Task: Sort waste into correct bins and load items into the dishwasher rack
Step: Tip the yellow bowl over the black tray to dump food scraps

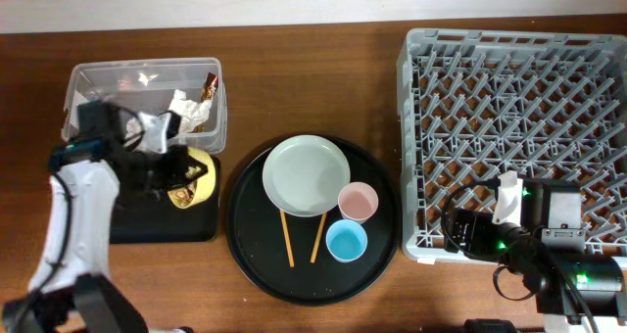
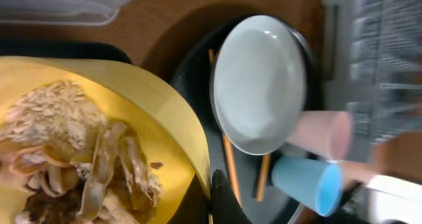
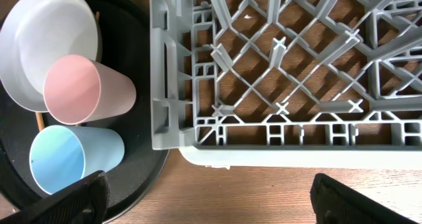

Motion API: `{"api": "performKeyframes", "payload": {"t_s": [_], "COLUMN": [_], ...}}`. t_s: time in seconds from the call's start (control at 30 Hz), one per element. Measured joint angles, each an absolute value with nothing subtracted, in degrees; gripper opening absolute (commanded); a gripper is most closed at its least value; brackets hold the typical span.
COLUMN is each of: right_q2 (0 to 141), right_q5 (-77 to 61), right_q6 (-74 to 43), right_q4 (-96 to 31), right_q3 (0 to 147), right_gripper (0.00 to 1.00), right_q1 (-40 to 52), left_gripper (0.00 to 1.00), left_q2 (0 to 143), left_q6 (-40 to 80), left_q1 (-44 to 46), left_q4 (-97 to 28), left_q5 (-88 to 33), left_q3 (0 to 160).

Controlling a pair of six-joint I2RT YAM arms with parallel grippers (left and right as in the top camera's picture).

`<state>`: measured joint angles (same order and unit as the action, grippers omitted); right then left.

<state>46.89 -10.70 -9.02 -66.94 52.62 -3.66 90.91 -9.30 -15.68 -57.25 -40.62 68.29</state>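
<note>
The robot's left gripper will set the small yellow bowl, still held over the flat black tray, down on the middle of the grey-green plate (image 1: pixel 308 172) (image 2: pixel 260 85).
My left gripper (image 1: pixel 168 171) is shut on the rim of the small yellow bowl (image 1: pixel 193 176) and holds it over the flat black tray (image 1: pixel 162 223). In the left wrist view, two dark fingers (image 2: pixel 223 197) pinch the bowl's rim (image 2: pixel 165 112), and brownish food scraps (image 2: pixel 66 151) lie in the bowl. The clear tub (image 1: pixel 147 98) holds white tissues (image 1: pixel 186 108) and a dark wrapper (image 1: pixel 209 85). The grey-green plate (image 1: pixel 306 174), pink cup (image 1: pixel 358 201) and blue cup (image 1: pixel 346 241) stand on the round tray. My right gripper (image 3: pixel 211 204) is open and empty by the grey rack's (image 1: pixel 514 127) front left corner.
The big round black tray (image 1: pixel 260 255) lies in the middle and also carries two wooden chopsticks (image 1: pixel 287 240). The right wrist view shows the rack's corner (image 3: pixel 171 118), the pink cup (image 3: pixel 86 89), the blue cup (image 3: pixel 72 158) and bare wooden table between the fingers.
</note>
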Motion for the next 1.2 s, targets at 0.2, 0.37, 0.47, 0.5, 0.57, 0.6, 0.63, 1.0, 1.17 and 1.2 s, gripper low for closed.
{"api": "performKeyframes", "payload": {"t_s": [0.2, 0.37, 0.47, 0.5, 0.57, 0.6, 0.63, 1.0, 1.17, 1.2], "right_q2": [46.9, 46.9, 46.9, 46.9, 46.9, 46.9, 46.9, 46.9, 46.9, 46.9], "right_q5": [-10.7, -10.7, -10.7, -10.7, -10.7, -10.7, -10.7, -10.7, -10.7, -10.7], "right_q6": [-9.1, -9.0, -9.0, -9.0, -9.0, -9.0, -9.1, -9.0, -9.0, -9.0], "right_q4": [-67.1, -67.1, -67.1, -67.1, -67.1, -67.1, -67.1, -67.3, -67.3, -67.3], "right_q3": [52.6, 52.6, 52.6, 52.6, 52.6, 52.6, 52.6, 52.6, 52.6, 52.6], "right_gripper": [0.98, 0.98, 0.98, 0.98, 0.98, 0.98, 0.98, 0.98, 0.98, 0.98], "right_q1": [-3.7, -3.7, -3.7, -3.7, -3.7, -3.7, -3.7, -3.7, -3.7, -3.7], "left_gripper": [0.00, 0.00, 0.00, 0.00, 0.00, 0.00, 0.00, 0.00, 0.00, 0.00], "left_q2": [100.0, 100.5, 100.5, 100.5, 100.5, 100.5, 100.5, 100.6, 100.6, 100.6], "left_q6": [-15.2, -16.0, -16.1, -16.1, -16.1, -16.2, -16.2, -21.5, -23.4, -23.5], "left_q1": [-28.1, -33.2, -34.4, -35.0, -36.1, -36.4, -36.6, -36.8, -36.9, -36.9], "left_q4": [-57.7, -59.0, -61.8, -61.7, -61.5, -61.2, -61.0, -57.9, -59.1, -58.4], "left_q5": [-64.0, -75.5, -79.8, -80.7, -80.1, -78.8, -77.8, -84.4, -86.8, -86.8], "left_q3": [64.9, 62.8, 62.2, 62.2, 62.2, 62.2, 62.2, 61.9, 61.8, 61.8]}}
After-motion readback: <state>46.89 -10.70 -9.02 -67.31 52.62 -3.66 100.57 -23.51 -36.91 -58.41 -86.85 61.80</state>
